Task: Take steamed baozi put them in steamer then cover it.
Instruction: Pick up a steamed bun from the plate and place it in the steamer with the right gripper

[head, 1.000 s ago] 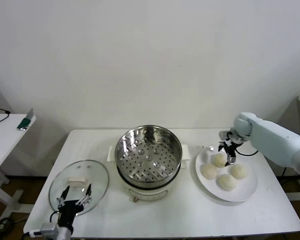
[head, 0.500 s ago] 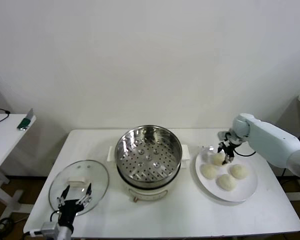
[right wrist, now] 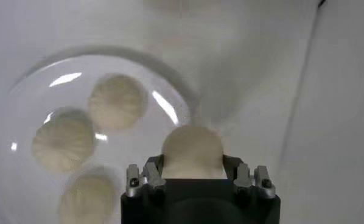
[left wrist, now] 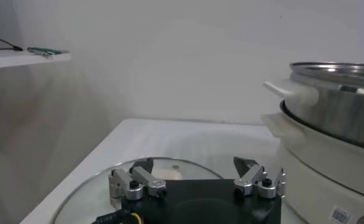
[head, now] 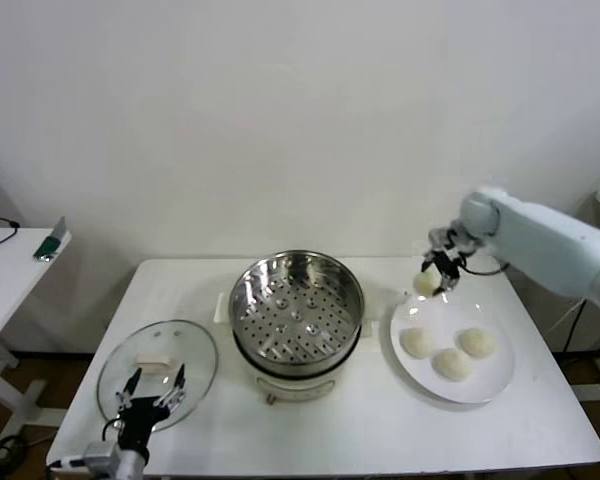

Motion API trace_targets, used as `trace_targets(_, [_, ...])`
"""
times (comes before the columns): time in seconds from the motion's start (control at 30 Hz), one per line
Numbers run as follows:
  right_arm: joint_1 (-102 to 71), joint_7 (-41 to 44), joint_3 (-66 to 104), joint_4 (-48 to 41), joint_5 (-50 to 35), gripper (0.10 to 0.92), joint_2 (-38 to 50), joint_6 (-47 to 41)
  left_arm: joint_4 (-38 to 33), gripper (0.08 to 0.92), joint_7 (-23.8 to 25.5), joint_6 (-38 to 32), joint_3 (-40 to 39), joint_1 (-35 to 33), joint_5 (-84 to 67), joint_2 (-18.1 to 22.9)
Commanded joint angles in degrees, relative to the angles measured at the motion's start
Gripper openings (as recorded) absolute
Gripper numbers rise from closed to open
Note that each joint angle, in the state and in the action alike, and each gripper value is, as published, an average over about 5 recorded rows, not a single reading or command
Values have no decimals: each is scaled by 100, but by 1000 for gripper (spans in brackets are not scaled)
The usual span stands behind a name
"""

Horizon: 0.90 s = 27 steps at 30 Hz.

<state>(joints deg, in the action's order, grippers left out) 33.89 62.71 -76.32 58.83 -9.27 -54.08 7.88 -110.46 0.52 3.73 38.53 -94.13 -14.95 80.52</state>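
Next, I let go of the cream-white baozi with my right gripper on the far part of the steel steamer's holed bottom (head: 296, 285).
My right gripper (head: 435, 275) is shut on one cream-white baozi (head: 427, 283) and holds it in the air above the far left rim of the white plate (head: 490, 380). In the right wrist view the baozi (right wrist: 192, 151) sits between the fingers, above the plate (right wrist: 24, 109). Three more baozi (head: 418, 342) (head: 453, 364) (head: 476, 342) lie on the plate. The steel steamer (head: 296, 305) stands open and empty on its white cooker base at the table's middle. The glass cover (head: 158, 372) lies flat at the front left. My left gripper (head: 148, 400) is open, low over the cover's near edge (left wrist: 188, 165).
The white table (head: 360, 440) has bare room in front of the steamer and plate. A side table (head: 10, 270) with small items stands at the far left. The steamer's rim and handle (left wrist: 291, 91) show in the left wrist view.
My right gripper has closed on the far-left baozi and lifted it off the plate, moving up and slightly toward the steamer. The left arm has not moved.
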Motion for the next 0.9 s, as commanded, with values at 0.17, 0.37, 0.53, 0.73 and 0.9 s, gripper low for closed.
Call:
trace_targets(0.17, [2060,-122,-856,2255,-376,653,-798,1377,12,823,-4,-1,-16,22,4,-2])
trace_targets(0.37, [1221,-448,-613,2394,500,653,-1545,1893,9,823,-16,-6,-8,51,-20,38])
trace_targets(0.53, [327,-675,-346,1627,1721,653,-2064,2326,-15,823,-20,-7,12,46,-22,65])
trace_targets(0.73, [-390,-832,-86,639,2563,653,-2469,2663,-51,823,-23,-32,39,-14,-26,28])
trace_targets(0.9, [-712,-965,122,-18,2986,653,-2618,2849,-83,823,-26,-31,35,-32,-13,45])
